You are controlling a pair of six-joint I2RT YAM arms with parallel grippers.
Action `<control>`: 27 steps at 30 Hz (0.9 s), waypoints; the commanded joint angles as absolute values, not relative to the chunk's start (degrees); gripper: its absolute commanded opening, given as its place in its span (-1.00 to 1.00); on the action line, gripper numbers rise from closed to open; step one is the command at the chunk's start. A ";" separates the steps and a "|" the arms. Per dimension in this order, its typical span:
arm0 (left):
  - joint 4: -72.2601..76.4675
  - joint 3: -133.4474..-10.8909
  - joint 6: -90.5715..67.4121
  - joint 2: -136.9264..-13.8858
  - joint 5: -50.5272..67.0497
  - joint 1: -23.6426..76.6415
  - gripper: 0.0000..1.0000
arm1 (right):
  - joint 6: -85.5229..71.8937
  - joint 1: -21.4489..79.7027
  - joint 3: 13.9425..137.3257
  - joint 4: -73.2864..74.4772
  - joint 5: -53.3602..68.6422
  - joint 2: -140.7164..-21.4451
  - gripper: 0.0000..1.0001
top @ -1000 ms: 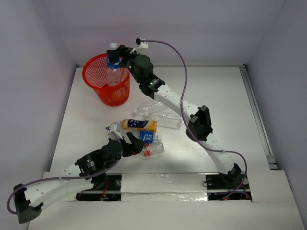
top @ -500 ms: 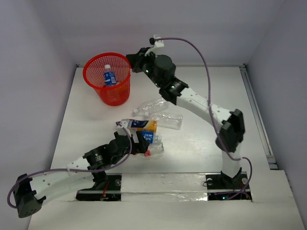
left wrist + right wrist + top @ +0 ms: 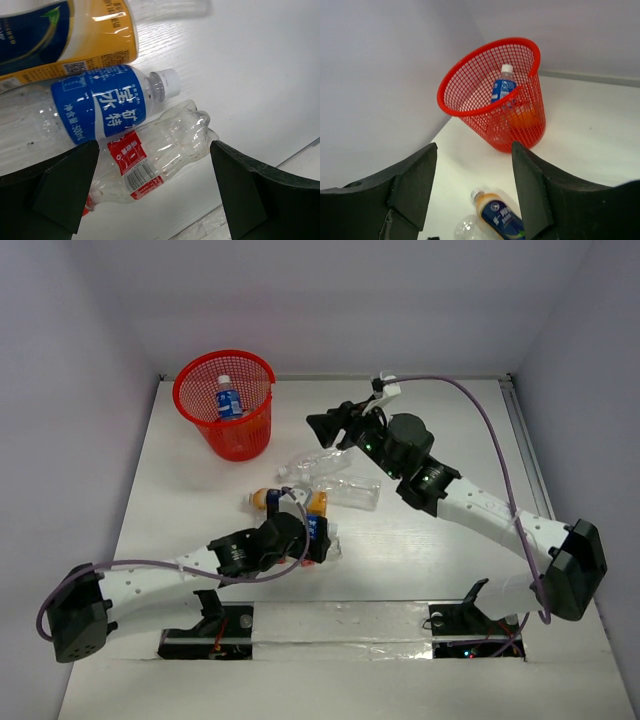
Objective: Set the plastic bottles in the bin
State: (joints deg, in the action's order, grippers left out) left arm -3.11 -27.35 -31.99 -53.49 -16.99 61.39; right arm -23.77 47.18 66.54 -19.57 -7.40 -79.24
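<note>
The robot's left gripper will next close on the clear red-label bottle's bare part (image 3: 331, 553) (image 3: 172, 145) between the bottle's red label and its bottom end.
The red mesh bin (image 3: 222, 430) stands at the back left with a blue-label bottle (image 3: 229, 400) upright inside; the right wrist view shows the bin (image 3: 485, 105), that bottle (image 3: 502, 86) and something orange behind the mesh. My right gripper (image 3: 325, 425) is open and empty in the air to the right of the bin. My left gripper (image 3: 320, 540) is open, its jaws either side of a clear red-label bottle (image 3: 150, 160). Beside it lie a clear blue-label bottle (image 3: 105, 105) and an orange bottle (image 3: 60, 35).
Two clear crushed bottles (image 3: 335, 480) lie between the pile and the right arm. The orange bottle (image 3: 501, 216) and a clear one (image 3: 467, 230) show below my right gripper (image 3: 472, 190). Grey walls close in the table on three sides.
My right gripper let the blue-label bottle go into the bin, then drew back to the right and away from it. My left gripper moved to the right over the red-label bottle.
</note>
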 commanded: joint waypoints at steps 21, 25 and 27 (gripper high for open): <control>2.90 -32.52 -26.89 -70.48 -6.68 65.04 0.85 | -23.29 46.41 60.73 -7.83 -9.41 -64.78 0.73; 3.51 -32.70 -27.86 -73.38 -5.36 65.04 0.85 | -23.29 46.41 58.72 -4.75 -8.52 -63.29 0.74; 4.13 -32.35 -28.91 -74.52 -4.84 65.04 0.85 | -23.29 46.41 57.49 -4.22 -9.31 -62.58 0.76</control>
State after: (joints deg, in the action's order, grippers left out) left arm 2.33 -30.89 -27.59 -73.69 -6.63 64.82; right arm -23.79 46.83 58.85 -6.72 -9.10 -64.69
